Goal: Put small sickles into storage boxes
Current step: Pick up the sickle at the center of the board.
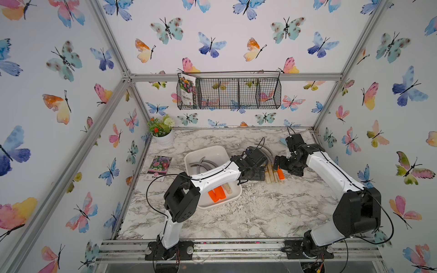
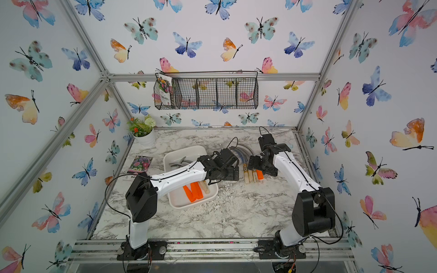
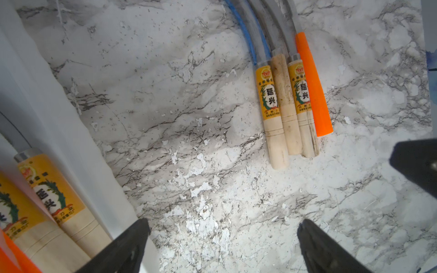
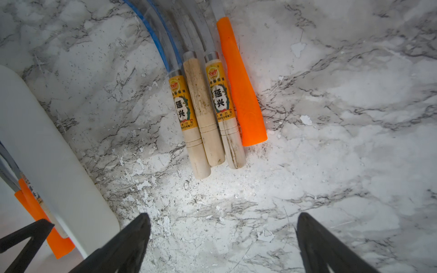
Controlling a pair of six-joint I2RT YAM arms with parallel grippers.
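Next, the left gripper closes on the handle's middle [image 3: 273,118], at the lower end of the yellow label, on the pale wood-handled sickle closest to the white storage box.
Several small sickles [image 1: 274,175] [image 2: 251,176] lie side by side on the marble table, three with pale wood handles and one with an orange handle [image 3: 312,87] [image 4: 241,94]. The white storage box [image 1: 205,150] [image 2: 184,150] stands to their left and holds several more sickles [image 1: 217,193] [image 2: 194,191]. My left gripper [image 1: 257,173] [image 3: 224,224] hangs open between the box and the loose sickles, over bare marble. On the other side of the bundle my right gripper [image 1: 279,165] [image 4: 222,217] is open too, just above the handles. Neither holds anything.
A black wire basket [image 1: 229,93] hangs on the back wall with a seed packet [image 1: 188,89] in it. Another seed packet [image 1: 159,167] lies left of the box. A white flower pot [image 1: 163,134] stands in the back left corner.
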